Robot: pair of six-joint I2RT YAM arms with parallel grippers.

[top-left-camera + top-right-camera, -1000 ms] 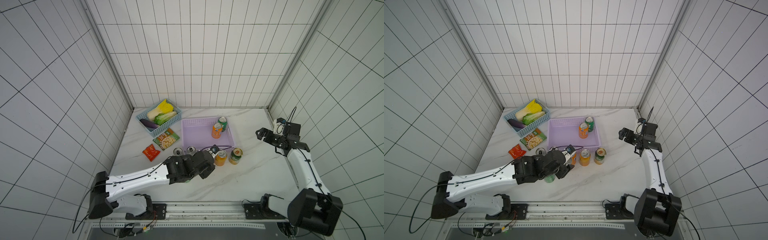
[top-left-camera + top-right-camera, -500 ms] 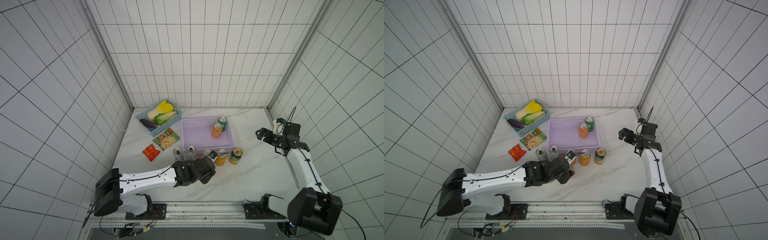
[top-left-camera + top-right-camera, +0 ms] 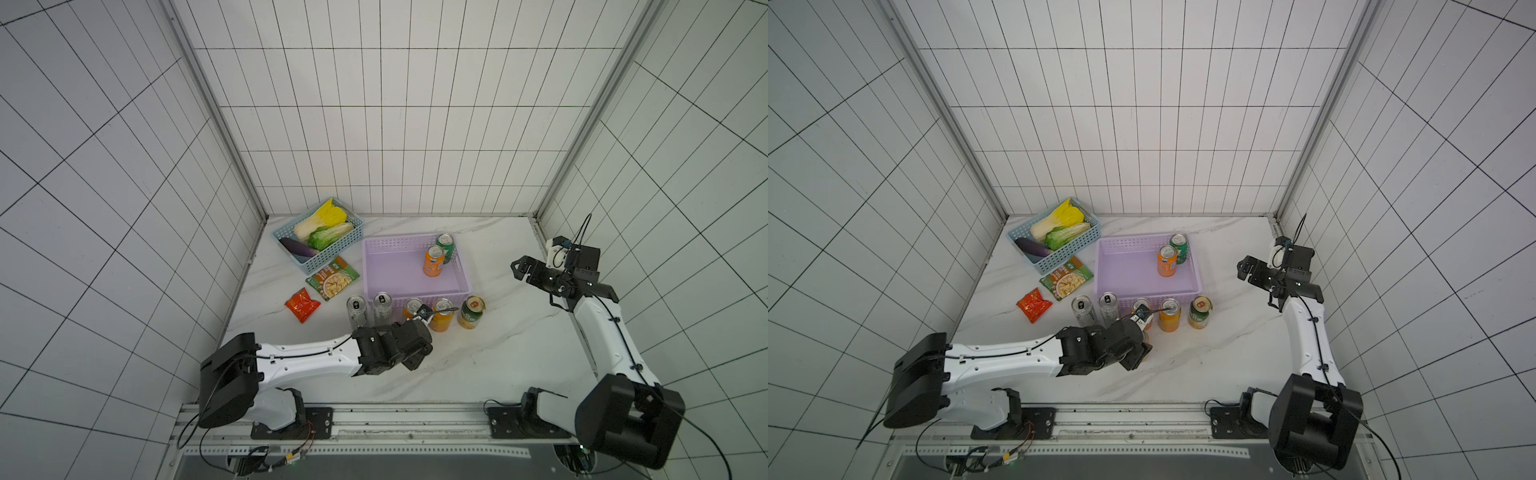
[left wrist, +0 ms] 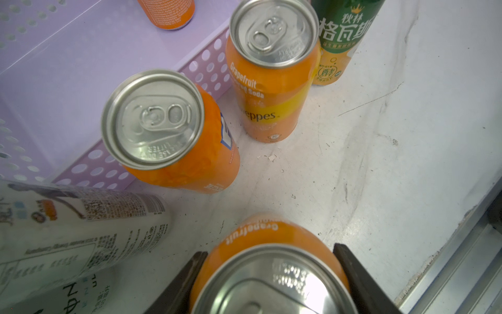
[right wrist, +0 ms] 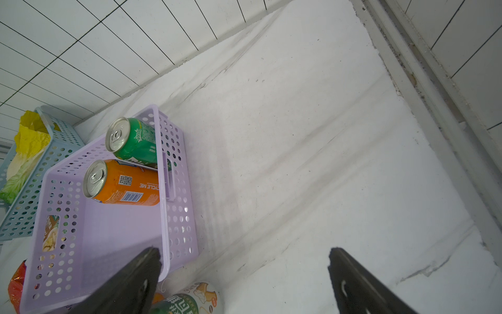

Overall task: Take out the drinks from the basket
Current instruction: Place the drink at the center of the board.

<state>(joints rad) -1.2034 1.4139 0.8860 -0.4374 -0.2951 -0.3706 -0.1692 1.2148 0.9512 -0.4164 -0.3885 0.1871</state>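
Note:
The orange can sits inside the lilac basket next to the green can, and my right gripper should close on the upper body (image 3: 433, 260) (image 5: 116, 181) of that can next.
My left gripper (image 4: 269, 251) is shut on an orange drink (image 4: 271, 239), held upright low over the marble in front of the lilac basket (image 3: 374, 249). In both top views the gripper (image 3: 415, 353) hides that can. Between it and the basket's front wall stands a row of drinks: two slim silver-white cans (image 3: 356, 311) (image 3: 382, 307), two orange cans (image 3: 412, 307) (image 3: 441, 318) and a green-and-gold can (image 3: 471, 311). Inside the basket, at its far right corner, stand an orange can (image 5: 122, 185) and a green can (image 5: 135, 144). My right gripper (image 5: 243, 251) hangs open and empty, right of the basket.
A blue basket of vegetables (image 3: 320, 245) stands at the back left. A green snack packet (image 3: 332, 279) and a red packet (image 3: 302, 305) lie left of the lilac basket. Bare marble stretches right of the basket and along the table's front edge.
My left gripper has moved down with the orange can, uncovering more of the two slim cans. The right arm has not moved.

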